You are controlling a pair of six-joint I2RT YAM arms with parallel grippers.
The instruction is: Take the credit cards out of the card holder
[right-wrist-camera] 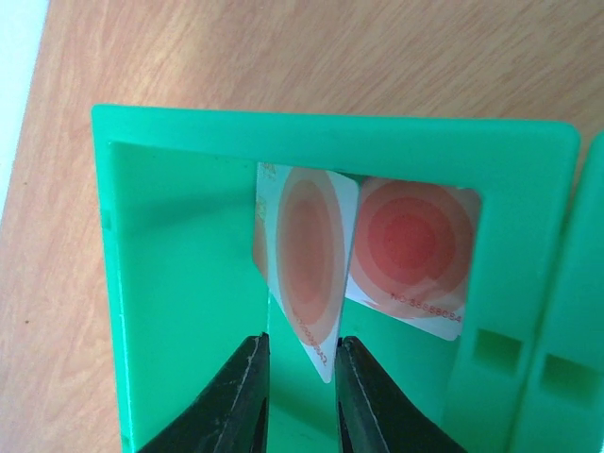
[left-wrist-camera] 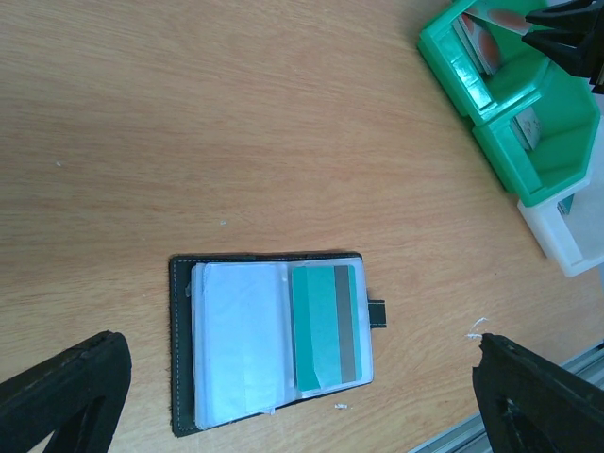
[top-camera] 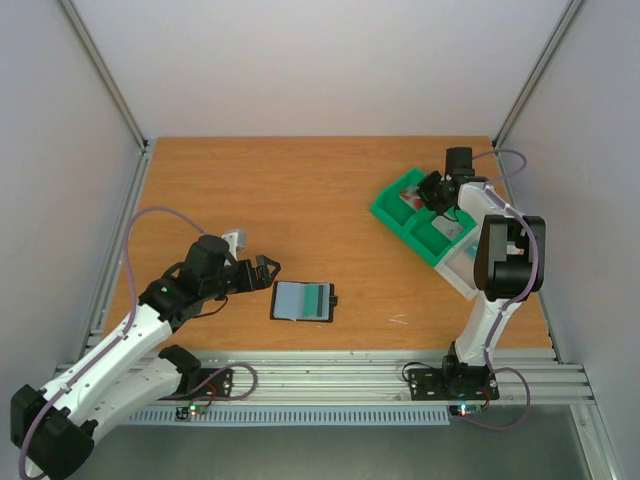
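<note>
My left gripper should move next to the teal-green card's long edge (top-camera: pixel 305 299) (left-wrist-camera: pixel 294 326) by the middle fold of the card holder and close there.
The card holder (top-camera: pixel 302 301) lies open on the table, black edges, blue-grey sleeves; it also shows in the left wrist view (left-wrist-camera: pixel 236 349). A teal-green card (left-wrist-camera: pixel 326 326) sits in its right sleeve. My left gripper (top-camera: pixel 266 274) is open and empty, just left of the holder and above it (left-wrist-camera: pixel 297 387). My right gripper (top-camera: pixel 432 190) hangs over the far compartment of the green tray (top-camera: pixel 400 215). Its jaws (right-wrist-camera: pixel 300 363) stand a little apart around the lower corner of a tilted pale card with a red mark (right-wrist-camera: pixel 307 255). A second such card (right-wrist-camera: pixel 411 250) lies in the same compartment.
The green tray (left-wrist-camera: pixel 547 160) has several compartments, and a white bin (top-camera: pixel 455 270) adjoins its near end. Grey walls enclose the table on three sides. The metal rail with the arm bases runs along the near edge.
</note>
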